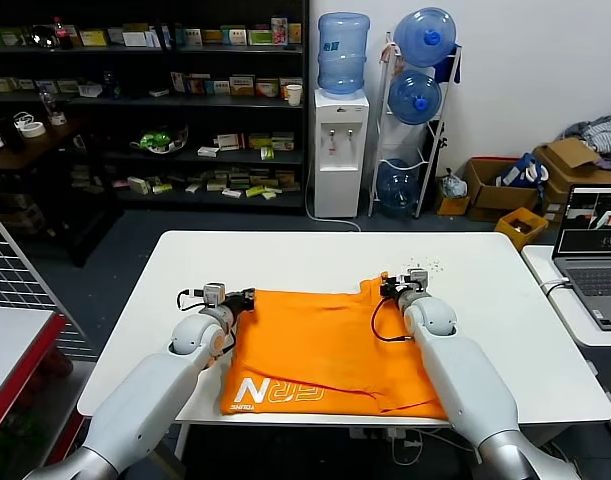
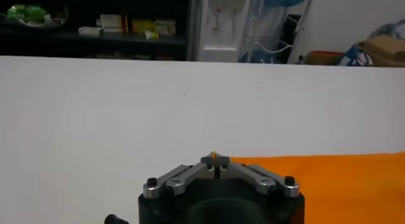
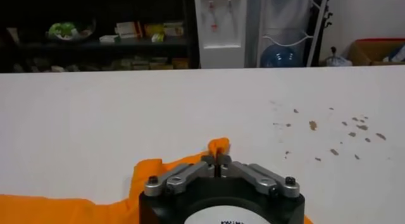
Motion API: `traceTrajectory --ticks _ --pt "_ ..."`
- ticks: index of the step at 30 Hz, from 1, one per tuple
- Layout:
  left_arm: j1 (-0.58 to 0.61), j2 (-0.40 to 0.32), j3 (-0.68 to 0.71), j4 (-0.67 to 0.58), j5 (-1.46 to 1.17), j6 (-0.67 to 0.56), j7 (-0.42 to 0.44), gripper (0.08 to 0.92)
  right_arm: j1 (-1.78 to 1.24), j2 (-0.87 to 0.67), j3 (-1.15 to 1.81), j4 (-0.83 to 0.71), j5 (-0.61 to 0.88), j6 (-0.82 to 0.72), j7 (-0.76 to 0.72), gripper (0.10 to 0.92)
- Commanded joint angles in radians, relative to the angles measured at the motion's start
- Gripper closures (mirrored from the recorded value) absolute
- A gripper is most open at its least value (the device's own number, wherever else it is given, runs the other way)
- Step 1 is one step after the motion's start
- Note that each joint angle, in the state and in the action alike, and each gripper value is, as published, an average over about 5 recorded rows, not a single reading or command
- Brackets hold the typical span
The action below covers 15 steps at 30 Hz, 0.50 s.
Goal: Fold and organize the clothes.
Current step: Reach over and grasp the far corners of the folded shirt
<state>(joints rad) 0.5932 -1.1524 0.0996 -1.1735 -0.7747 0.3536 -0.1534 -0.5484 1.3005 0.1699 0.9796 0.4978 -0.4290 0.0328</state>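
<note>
My left gripper will release the orange T-shirt's corner along its side edge (image 1: 242,346). I will set that corner free a little beyond the white lettering.
The orange T-shirt (image 1: 325,350) lies on the white table (image 1: 315,255), folded, with white lettering near the front edge. My left gripper (image 1: 247,297) is shut on the shirt's far left corner; the left wrist view (image 2: 215,157) shows a sliver of orange cloth pinched between its fingers and the shirt (image 2: 342,181) spreading to one side. My right gripper (image 1: 385,287) is shut on the shirt's far right corner; the right wrist view (image 3: 217,159) shows orange cloth (image 3: 218,145) bunched between the closed fingers.
A laptop (image 1: 595,255) sits on a side table at the right. Small brown stains (image 3: 316,125) mark the tabletop beyond the right gripper. Shelves, a water dispenser (image 1: 341,150) and cardboard boxes (image 1: 495,185) stand behind the table.
</note>
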Motion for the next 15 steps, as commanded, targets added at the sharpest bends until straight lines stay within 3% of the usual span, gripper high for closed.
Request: traceTrajectory --ticks 1,8,15 --pt "-0.003 -0.003 0.001 0.003 -0.002 0.001 0.002 0.901 0.000 0.003 0.001 0.012 0.006 0.018 0.004 0.901" --pt "0.014 -0.005 -0.031 -0.040 -0.008 -0.011 -0.004 0.910 -0.044 -0.024 0.016 0.131 0.048 0.056 0.017 0.901" --pt "0.115 0.053 -0.065 -0.231 -0.004 0.002 -0.044 0.910 -0.175 -0.115 0.033 0.360 0.131 0.015 0.065 0.901"
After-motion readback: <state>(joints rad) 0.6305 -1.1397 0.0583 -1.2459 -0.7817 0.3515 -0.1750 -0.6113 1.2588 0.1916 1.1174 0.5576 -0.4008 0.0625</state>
